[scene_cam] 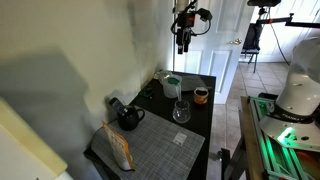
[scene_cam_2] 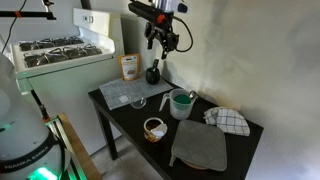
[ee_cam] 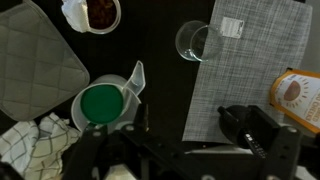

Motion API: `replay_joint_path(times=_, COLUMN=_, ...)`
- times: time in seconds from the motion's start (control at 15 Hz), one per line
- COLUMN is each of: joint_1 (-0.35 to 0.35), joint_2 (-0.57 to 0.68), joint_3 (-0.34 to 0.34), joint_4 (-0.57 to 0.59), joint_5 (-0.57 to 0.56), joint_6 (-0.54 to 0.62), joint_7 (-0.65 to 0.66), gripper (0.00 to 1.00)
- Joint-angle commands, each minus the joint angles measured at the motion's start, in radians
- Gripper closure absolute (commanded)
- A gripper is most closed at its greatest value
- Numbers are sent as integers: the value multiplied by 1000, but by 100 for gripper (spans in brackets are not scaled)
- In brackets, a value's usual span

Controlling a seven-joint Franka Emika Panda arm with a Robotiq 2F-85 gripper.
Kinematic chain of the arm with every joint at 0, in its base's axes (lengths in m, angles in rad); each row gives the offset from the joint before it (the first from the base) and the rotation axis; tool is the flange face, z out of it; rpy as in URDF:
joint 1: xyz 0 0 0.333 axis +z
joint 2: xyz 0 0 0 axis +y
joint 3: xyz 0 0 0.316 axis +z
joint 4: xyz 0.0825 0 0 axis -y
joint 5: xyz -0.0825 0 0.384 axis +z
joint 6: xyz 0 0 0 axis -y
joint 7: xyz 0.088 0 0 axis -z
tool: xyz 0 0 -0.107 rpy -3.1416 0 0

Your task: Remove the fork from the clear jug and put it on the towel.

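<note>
The spoon's rounded metal end at the clear jug's rim (ee_cam: pixel 80 125) is on the side nearest the checked cloth. My gripper will close on it there next.
The clear jug (ee_cam: pixel 100 105) with a green inside stands on the black table and shows in both exterior views (scene_cam: pixel 172 86) (scene_cam_2: pixel 181 103). I cannot make out a fork in any view. The grey grid-weave towel (ee_cam: pixel 250 60) lies flat at one end of the table (scene_cam: pixel 150 150) (scene_cam_2: pixel 135 92). My gripper (scene_cam: pixel 183 38) (scene_cam_2: pixel 158 42) hangs high above the table, well clear of everything. Its dark fingers (ee_cam: pixel 195 140) sit at the bottom of the wrist view, spread apart with nothing between them.
A clear glass (ee_cam: pixel 197 42) stands at the towel's edge. An orange-brown packet (ee_cam: pixel 300 95) and a black mug (ee_cam: pixel 250 125) are on the towel's far side. A small opened can (ee_cam: pixel 92 12), a grey quilted pad (ee_cam: pixel 35 60) and a checked cloth (ee_cam: pixel 30 145) lie around the jug.
</note>
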Motion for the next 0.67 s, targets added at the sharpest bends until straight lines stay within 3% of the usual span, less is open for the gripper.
replay_joint_path(times=0.0, joint_1=68, joint_2=24, joint_3=-161, joint_4=5, joint_5=83, joint_6=-16, joint_7=-272, gripper=0)
replay_joint_path(times=0.2, joint_1=140, joint_2=96, joint_3=-333, joint_4=57, joint_5=145, joint_6=-55, joint_7=-519, gripper=0)
replay_joint_path(times=0.4, joint_1=148, joint_2=229, joint_3=-436, joint_4=168, joint_5=246, joint_6=-175, joint_7=-758, gripper=0)
replay_joint_path(times=0.47, joint_1=26, joint_2=285, joint_3=-338, joint_4=217, joint_5=246, joint_6=-227, joint_7=-827, gripper=0)
replay_joint_path(times=0.6, joint_1=-28, joint_2=364, joint_3=-281, joint_4=314, joint_5=142, joint_6=-229, joint_7=-816, gripper=0)
